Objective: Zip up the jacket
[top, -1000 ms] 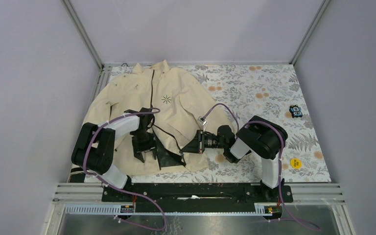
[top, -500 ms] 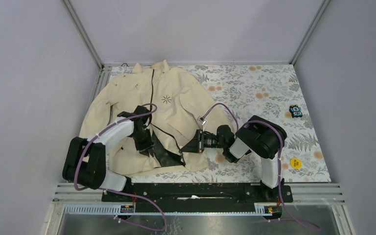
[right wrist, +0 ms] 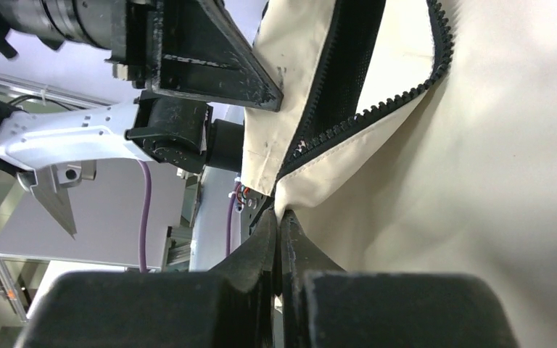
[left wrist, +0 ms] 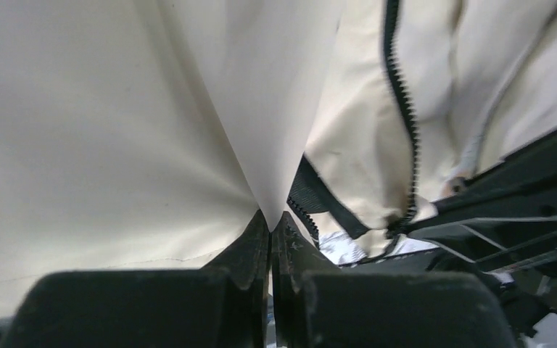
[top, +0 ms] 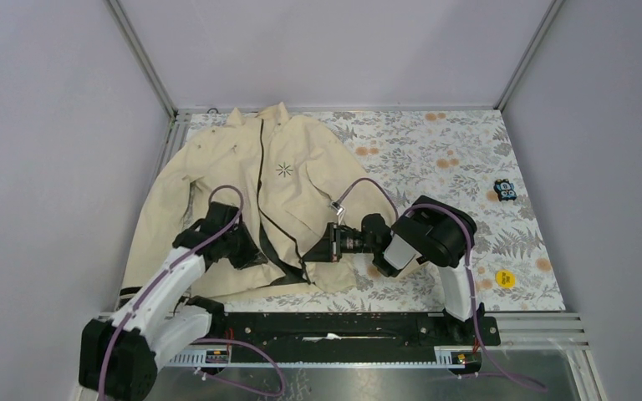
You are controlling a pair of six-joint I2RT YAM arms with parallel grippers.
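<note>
Next, I open my left gripper, which pinches a cream fold short of the zipper teeth, and take the jacket closer to its toothed edge (left wrist: pixel 304 217).
The cream jacket (top: pixel 292 188) lies spread on the left half of the table, collar at the back. Its dark zipper (top: pixel 261 159) parts into a V toward the near hem, where dark lining shows. My left gripper (top: pixel 247 251) is shut on a fold of the jacket's left front panel; the left wrist view shows cream cloth (left wrist: pixel 188 130) pinched at the fingertips (left wrist: pixel 270 221), with zipper teeth (left wrist: pixel 405 109) to the right. My right gripper (top: pixel 316 251) is shut on the right panel's bottom corner (right wrist: pixel 279 212) beside its zipper teeth (right wrist: pixel 399 94).
A floral cloth (top: pixel 443 159) covers the table. A small black and blue object (top: pixel 504 190) sits near the right edge, and a yellow disc (top: pixel 505 278) lies at the near right. Metal frame posts and grey walls stand around the table.
My left gripper has gone from open to shut on the jacket's left panel, and the left arm has drawn back toward the near left. The right gripper has shifted slightly left, still shut on the hem.
</note>
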